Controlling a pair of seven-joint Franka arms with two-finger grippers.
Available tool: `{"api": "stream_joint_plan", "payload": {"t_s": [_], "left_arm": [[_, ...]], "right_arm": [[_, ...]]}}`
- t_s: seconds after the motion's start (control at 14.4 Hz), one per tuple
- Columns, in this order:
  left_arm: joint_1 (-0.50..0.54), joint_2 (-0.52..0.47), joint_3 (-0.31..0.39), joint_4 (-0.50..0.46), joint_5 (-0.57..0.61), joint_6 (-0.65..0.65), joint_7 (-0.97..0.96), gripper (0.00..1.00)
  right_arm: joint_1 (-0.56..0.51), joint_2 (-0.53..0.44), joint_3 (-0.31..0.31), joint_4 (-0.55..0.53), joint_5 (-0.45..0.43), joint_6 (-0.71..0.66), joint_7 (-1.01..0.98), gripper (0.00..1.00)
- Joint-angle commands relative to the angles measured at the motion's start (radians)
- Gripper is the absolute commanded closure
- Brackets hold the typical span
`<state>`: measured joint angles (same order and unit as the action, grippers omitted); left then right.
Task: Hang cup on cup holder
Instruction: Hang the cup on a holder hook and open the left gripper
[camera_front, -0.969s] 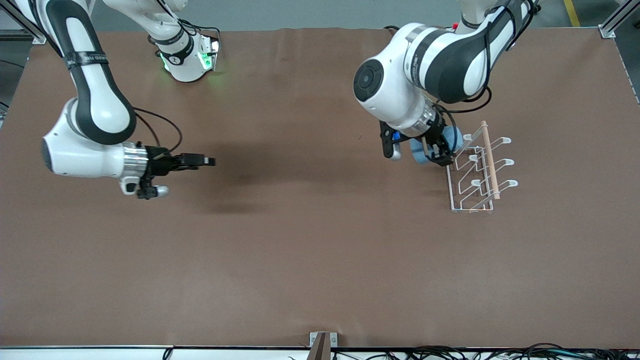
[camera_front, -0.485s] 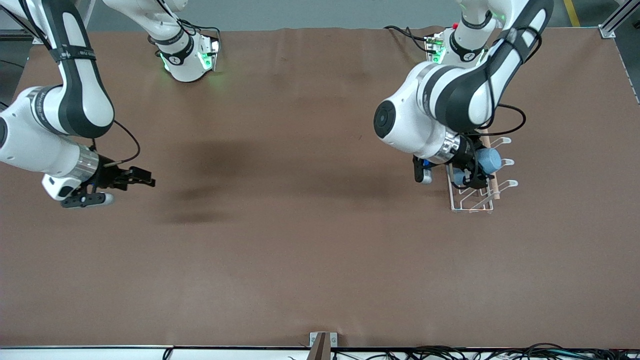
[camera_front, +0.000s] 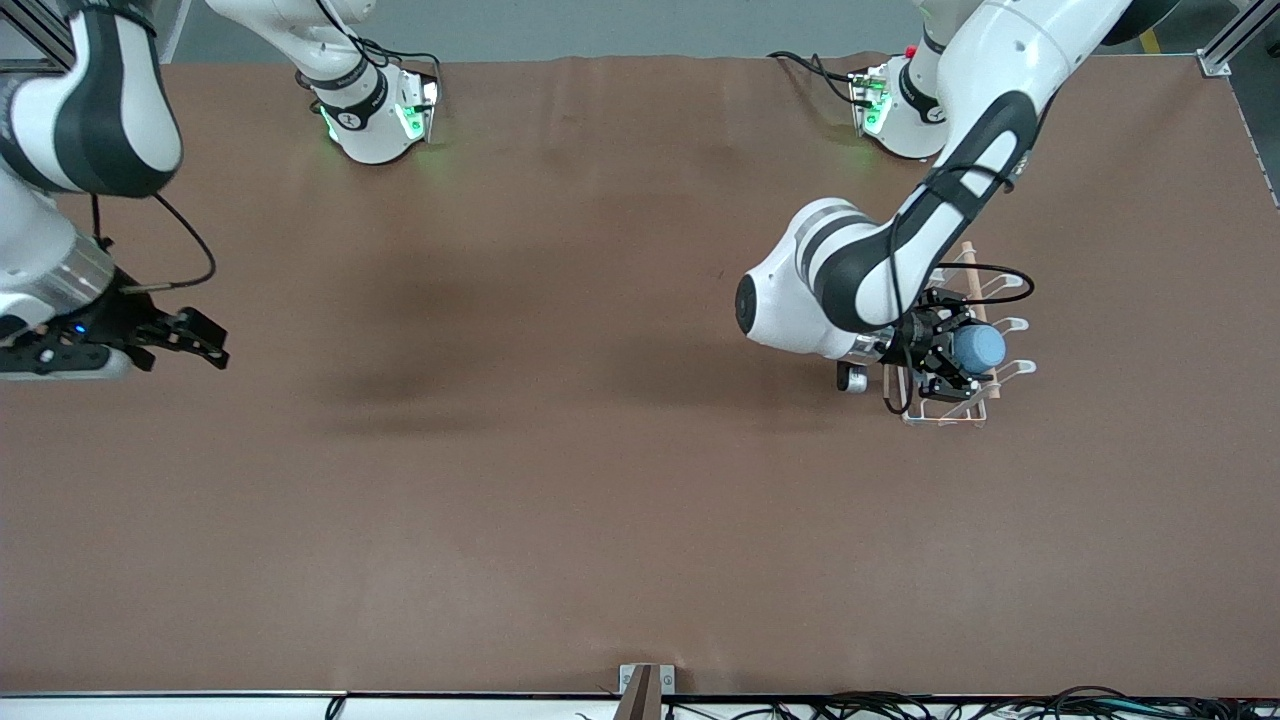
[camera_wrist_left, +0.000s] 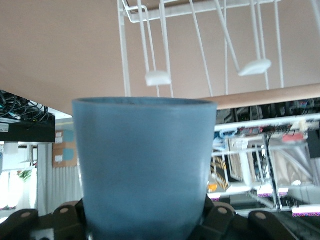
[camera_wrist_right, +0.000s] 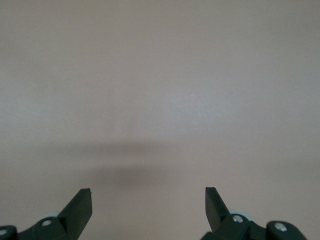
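Next, my left gripper releases the light-blue cup on the far end of the white wire cup holder (camera_front: 936, 380) (camera_wrist_left: 158, 77), away from my base.
My left gripper (camera_front: 950, 362) is shut on the light-blue cup (camera_front: 978, 348) and holds it upside down over the white wire rack (camera_front: 945, 415), near the wooden rod (camera_front: 968, 262). In the left wrist view the cup (camera_wrist_left: 144, 165) fills the middle, with the rack's prongs (camera_wrist_left: 158, 78) and the rod (camera_wrist_left: 270, 95) just past its rim. My right gripper (camera_front: 205, 342) is open and empty over bare table at the right arm's end; its view shows only the tabletop between the fingertips (camera_wrist_right: 82, 202).
The brown table mat (camera_front: 600, 480) spreads wide around the rack. The two arm bases (camera_front: 375, 115) stand at the table's edge farthest from the front camera. Cables (camera_front: 900, 705) lie along the nearest edge.
My left gripper has carried the cup from beside the rack to over its prongs, toward the front camera. My right arm has drawn back toward its end of the table.
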<state>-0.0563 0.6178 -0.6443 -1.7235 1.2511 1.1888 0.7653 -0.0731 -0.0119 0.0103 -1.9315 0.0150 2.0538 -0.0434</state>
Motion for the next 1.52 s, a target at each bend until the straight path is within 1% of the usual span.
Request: {"api": "stream_joint_plan", "payload": {"t_s": [0.0, 0.14, 0.21, 0.35, 0.48, 0.55, 0.69, 0.76, 0.9, 0.97, 1.11, 1.18, 1.32, 1.38, 1.45], "left_arm": [[-0.011, -0.017, 0.034, -0.060, 0.059, -0.018, 0.005, 1.00], [-0.011, -0.004, 0.037, -0.088, 0.080, -0.023, 0.002, 1.00], [-0.011, 0.000, 0.040, -0.099, 0.093, -0.032, -0.007, 1.00], [-0.013, 0.035, 0.046, -0.100, 0.113, -0.057, -0.047, 1.00], [-0.020, 0.068, 0.046, -0.099, 0.117, -0.071, -0.099, 0.97], [-0.020, 0.085, 0.046, -0.096, 0.119, -0.072, -0.122, 0.95], [-0.020, 0.121, 0.046, -0.087, 0.119, -0.074, -0.182, 0.85], [-0.020, 0.134, 0.046, -0.087, 0.119, -0.074, -0.205, 0.84], [-0.022, 0.161, 0.048, -0.077, 0.119, -0.074, -0.244, 0.77], [-0.020, 0.177, 0.049, -0.071, 0.119, -0.072, -0.262, 0.72], [-0.020, 0.183, 0.064, -0.065, 0.114, -0.074, -0.303, 0.47], [-0.011, 0.181, 0.064, -0.038, 0.101, -0.074, -0.332, 0.21], [-0.014, 0.171, 0.066, 0.001, 0.033, -0.075, -0.347, 0.03], [-0.016, 0.157, 0.064, 0.008, 0.025, -0.086, -0.347, 0.00], [-0.017, 0.152, 0.064, 0.018, 0.024, -0.116, -0.347, 0.00]], "right_arm": [[-0.014, -0.010, -0.001, 0.113, -0.023, -0.182, 0.072, 0.00], [-0.016, -0.014, -0.009, 0.204, -0.021, -0.315, 0.077, 0.00], [-0.011, -0.017, -0.015, 0.236, -0.021, -0.354, 0.077, 0.00], [-0.013, -0.016, -0.018, 0.308, -0.024, -0.426, 0.077, 0.00], [-0.013, -0.013, -0.030, 0.367, -0.026, -0.445, 0.079, 0.00], [-0.011, -0.016, -0.030, 0.381, -0.026, -0.472, 0.085, 0.00], [-0.011, -0.016, -0.030, 0.387, -0.020, -0.520, 0.134, 0.00], [-0.011, -0.019, -0.030, 0.390, -0.021, -0.520, 0.143, 0.00], [-0.016, -0.016, -0.030, 0.390, -0.011, -0.517, 0.145, 0.00], [-0.016, -0.014, -0.029, 0.393, -0.012, -0.515, 0.145, 0.00], [-0.016, -0.013, -0.029, 0.404, -0.010, -0.511, 0.135, 0.00], [-0.016, -0.013, -0.029, 0.411, -0.010, -0.517, 0.134, 0.00], [-0.011, -0.013, -0.024, 0.413, -0.021, -0.517, 0.131, 0.00], [-0.010, -0.013, -0.023, 0.416, -0.024, -0.517, 0.131, 0.00], [-0.010, -0.013, -0.023, 0.419, -0.024, -0.517, 0.131, 0.00]]}}
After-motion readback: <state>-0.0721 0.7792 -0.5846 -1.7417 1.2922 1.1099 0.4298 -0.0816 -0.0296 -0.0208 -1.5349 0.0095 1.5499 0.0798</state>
